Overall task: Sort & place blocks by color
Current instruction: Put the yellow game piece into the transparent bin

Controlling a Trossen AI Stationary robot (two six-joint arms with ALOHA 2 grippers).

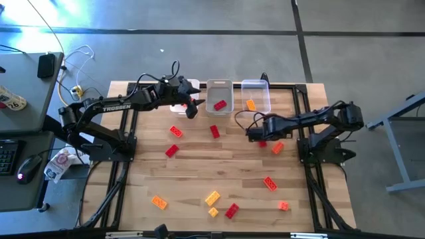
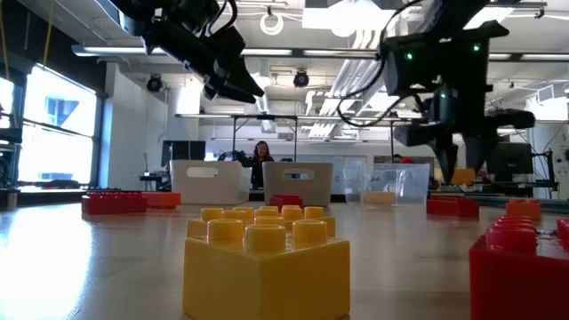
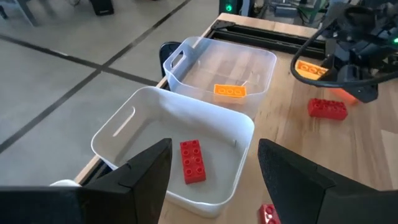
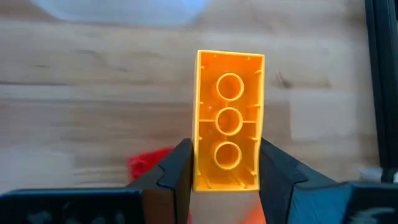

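Observation:
Next, I let go of the orange block in my right gripper in the clear bin (image 1: 259, 108), beside the orange block lying there.
My right gripper (image 4: 227, 149) is shut on an orange block (image 4: 229, 118) above the table's right half, in front of the clear bin (image 1: 256, 95). My left gripper (image 3: 214, 149) hangs open and holds nothing, above the left bin, beside the middle white bin (image 3: 118, 134). In that bin a red block (image 3: 193, 160) lies flat. An orange block (image 3: 230, 91) lies in the clear bin (image 3: 261, 59). A third bin (image 1: 192, 86) at the left is mostly hidden by my left arm. Several red, orange and yellow blocks lie loose on the table. My right gripper pinches the orange block's two long sides (image 4: 202, 168) between its two fingers, near one end. The fingers come steeply from above and lie across the block. The block's hollow underside faces the wrist camera, and the block sticks out past the fingertips, clear of the table.
A red block (image 1: 262, 143) and an orange block (image 1: 277, 147) lie right beside my right gripper (image 1: 254, 135). More blocks lie at the middle (image 1: 214, 131) and along the near edge (image 1: 212, 198). A black frame (image 1: 302, 106) runs along the table's sides. A person sits in the room behind.

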